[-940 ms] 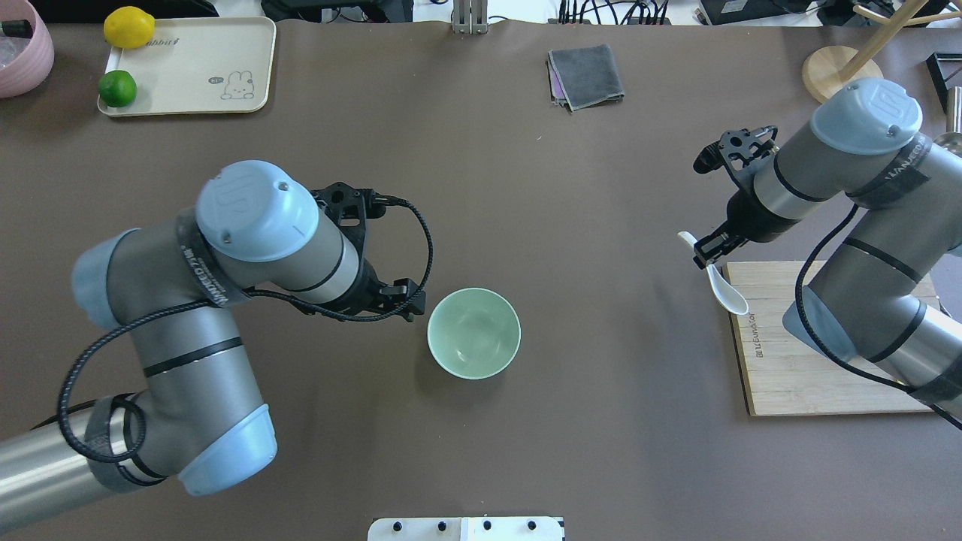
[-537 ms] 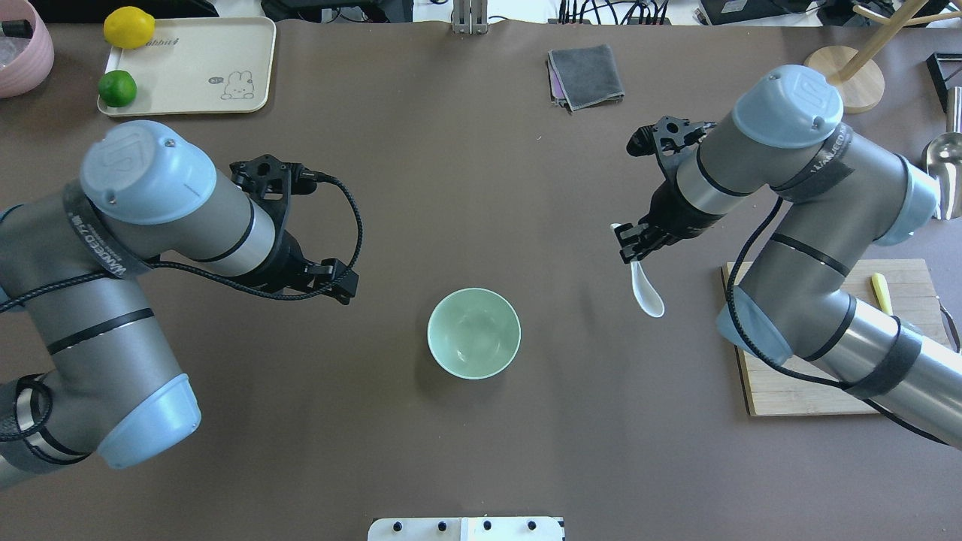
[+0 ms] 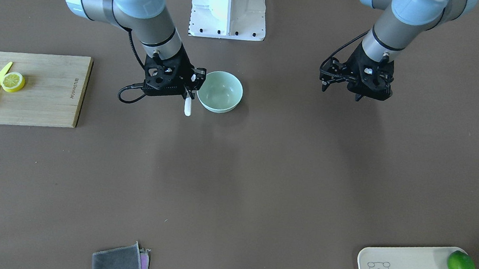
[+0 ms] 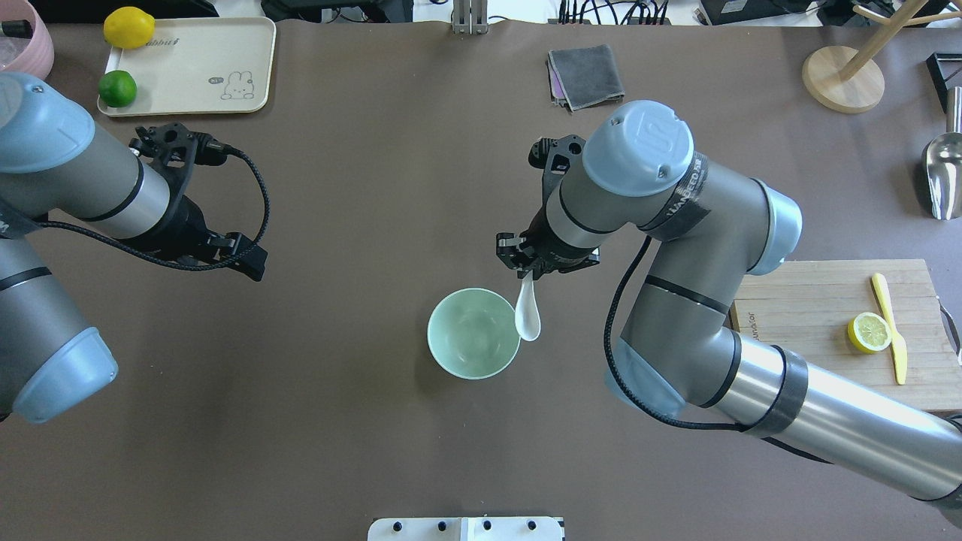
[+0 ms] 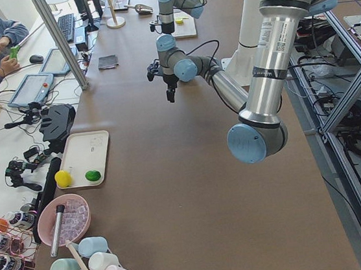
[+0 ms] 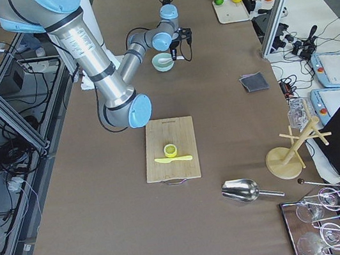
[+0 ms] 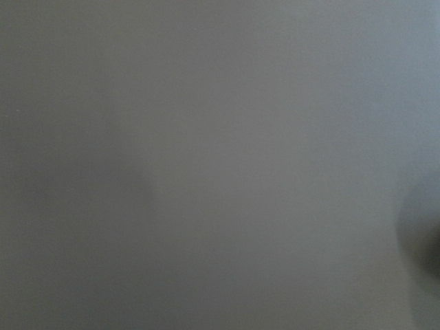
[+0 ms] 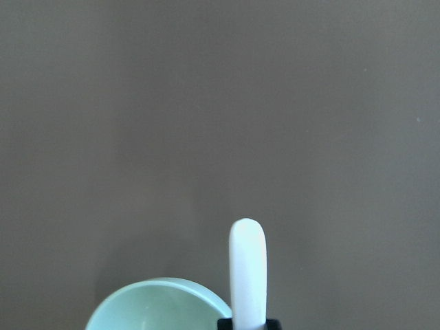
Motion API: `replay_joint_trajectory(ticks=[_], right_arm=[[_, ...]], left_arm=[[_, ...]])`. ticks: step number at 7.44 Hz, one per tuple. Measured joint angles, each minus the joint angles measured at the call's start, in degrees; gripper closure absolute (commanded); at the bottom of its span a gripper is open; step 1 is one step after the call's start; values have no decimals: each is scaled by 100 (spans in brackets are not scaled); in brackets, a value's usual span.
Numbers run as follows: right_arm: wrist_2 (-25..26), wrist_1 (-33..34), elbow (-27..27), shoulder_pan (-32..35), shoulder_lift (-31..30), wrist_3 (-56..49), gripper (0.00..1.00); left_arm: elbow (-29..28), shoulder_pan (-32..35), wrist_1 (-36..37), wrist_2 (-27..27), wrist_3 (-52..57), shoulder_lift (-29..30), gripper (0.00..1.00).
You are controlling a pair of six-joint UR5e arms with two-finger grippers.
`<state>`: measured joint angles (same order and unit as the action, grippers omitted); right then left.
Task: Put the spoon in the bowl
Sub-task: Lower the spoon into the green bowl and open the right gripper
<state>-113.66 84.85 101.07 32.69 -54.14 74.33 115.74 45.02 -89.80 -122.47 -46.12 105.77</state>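
The white spoon will go down inside the pale mint-green bowl (image 3: 212, 95) (image 8: 161, 315) from my right gripper, with its handle leaning toward the grey cloth.
The pale mint-green bowl (image 4: 473, 333) stands upright in the middle of the table; it also shows in the front view (image 3: 220, 91). My right gripper (image 4: 526, 269) is shut on the handle of the white spoon (image 4: 527, 315). The spoon hangs scoop-down at the bowl's right rim, above the table. In the front view the spoon (image 3: 187, 106) hangs just beside the bowl under the right gripper (image 3: 188, 87). The right wrist view shows the spoon's handle (image 8: 247, 275) and the bowl's rim (image 8: 161, 306). My left gripper (image 4: 244, 259) is open and empty, far left of the bowl.
A wooden cutting board (image 4: 797, 353) at the right holds a lemon half (image 4: 869, 332) and a yellow knife (image 4: 890, 327). A cream tray (image 4: 188, 68) with a lemon and a lime sits at the back left. A grey cloth (image 4: 586, 75) lies at the back.
My right arm has carried the spoon leftward from the cutting board's edge to the bowl's right rim. My left arm has drawn back to the left, away from the bowl.
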Motion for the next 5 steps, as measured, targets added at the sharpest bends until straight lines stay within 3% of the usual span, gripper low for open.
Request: replay_joint_trajectory(ticks=[3, 5], right_arm=[[954, -26, -121, -493, 174, 1345, 100], [1166, -29, -143, -585, 228, 1695, 100]], left_arm=[[-36, 55, -2, -38, 132, -20, 2], [-83, 39, -3, -40, 137, 15, 2]])
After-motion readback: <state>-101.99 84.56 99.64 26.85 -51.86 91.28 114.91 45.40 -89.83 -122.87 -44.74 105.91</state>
